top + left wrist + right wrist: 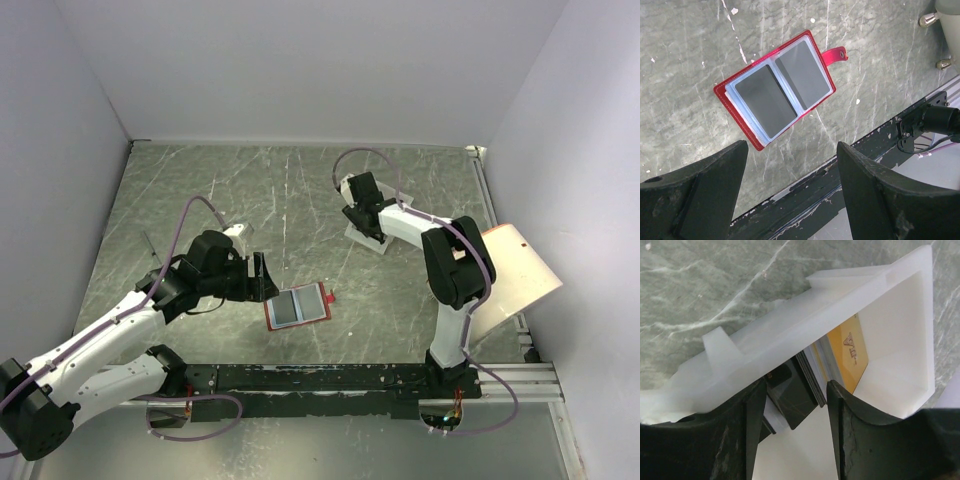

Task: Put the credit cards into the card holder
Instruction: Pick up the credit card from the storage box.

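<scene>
The robot's right gripper needs to next close on the top edge of the last credit card, at the white box's far end (400,191) (874,342).
The card holder (297,306) lies open on the table, a red wallet with pale blue-grey pockets and its snap tab pointing right. It also shows in the left wrist view (777,87). My left gripper (262,278) hovers just left of it, open and empty (790,150). The credit cards stand on edge in a white open-topped box (366,233): a dark card (792,385), a pale stack and a yellow-orange card (852,352). My right gripper (362,205) reaches into the box (900,340). Its jaws (795,390) are open and straddle the dark card and part of the stack.
A black rail (330,378) runs along the table's near edge and shows in the left wrist view (865,165). A pale curved object with metal feet stands at the right wall. White walls close in the left, back and right sides.
</scene>
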`<state>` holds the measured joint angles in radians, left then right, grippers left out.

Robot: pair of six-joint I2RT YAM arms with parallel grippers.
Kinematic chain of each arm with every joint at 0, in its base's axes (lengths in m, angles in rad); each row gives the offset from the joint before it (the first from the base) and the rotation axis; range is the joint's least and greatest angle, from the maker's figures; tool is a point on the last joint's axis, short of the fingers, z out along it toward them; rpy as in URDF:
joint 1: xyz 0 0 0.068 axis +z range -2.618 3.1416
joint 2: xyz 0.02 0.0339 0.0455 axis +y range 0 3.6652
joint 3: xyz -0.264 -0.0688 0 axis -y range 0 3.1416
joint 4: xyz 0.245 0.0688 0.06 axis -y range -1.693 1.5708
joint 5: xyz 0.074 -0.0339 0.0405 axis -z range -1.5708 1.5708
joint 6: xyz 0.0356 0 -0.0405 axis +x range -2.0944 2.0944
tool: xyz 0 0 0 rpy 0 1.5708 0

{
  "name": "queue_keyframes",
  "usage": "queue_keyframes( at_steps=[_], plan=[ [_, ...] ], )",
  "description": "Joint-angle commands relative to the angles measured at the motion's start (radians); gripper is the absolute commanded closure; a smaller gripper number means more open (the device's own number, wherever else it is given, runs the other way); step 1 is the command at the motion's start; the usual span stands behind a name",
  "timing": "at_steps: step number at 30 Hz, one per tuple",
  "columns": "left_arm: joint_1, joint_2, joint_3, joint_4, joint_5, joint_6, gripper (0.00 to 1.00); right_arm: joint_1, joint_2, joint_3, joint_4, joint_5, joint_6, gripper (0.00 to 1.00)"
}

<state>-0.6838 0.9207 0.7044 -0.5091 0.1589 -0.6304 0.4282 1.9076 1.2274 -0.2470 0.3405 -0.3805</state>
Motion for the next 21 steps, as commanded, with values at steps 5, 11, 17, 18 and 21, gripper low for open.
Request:
queue_keyframes(
  at_steps=[5, 11, 17, 18, 21],
  plan=[
    [-0.005, 0.000, 0.016, 0.006, -0.002, 0.013, 0.17, -0.002, 0.017, -0.041, 0.181, 0.153, -0.103, 0.53],
    [-0.005, 0.018, 0.016, 0.019, 0.002, 0.013, 0.17, -0.003, -0.014, -0.077, 0.306, 0.194, -0.150, 0.61],
    [-0.004, 0.028, -0.012, 0.059, 0.025, 0.003, 0.17, -0.007, 0.036, -0.040, 0.321, 0.217, -0.184, 0.60],
    [-0.004, 0.028, -0.011, 0.060, 0.024, 0.003, 0.17, -0.010, 0.043, -0.029, 0.319, 0.210, -0.180, 0.60],
    [-0.005, 0.034, -0.008, 0.057, 0.027, 0.006, 0.18, -0.021, 0.054, -0.005, 0.320, 0.195, -0.176, 0.58]
  ],
)
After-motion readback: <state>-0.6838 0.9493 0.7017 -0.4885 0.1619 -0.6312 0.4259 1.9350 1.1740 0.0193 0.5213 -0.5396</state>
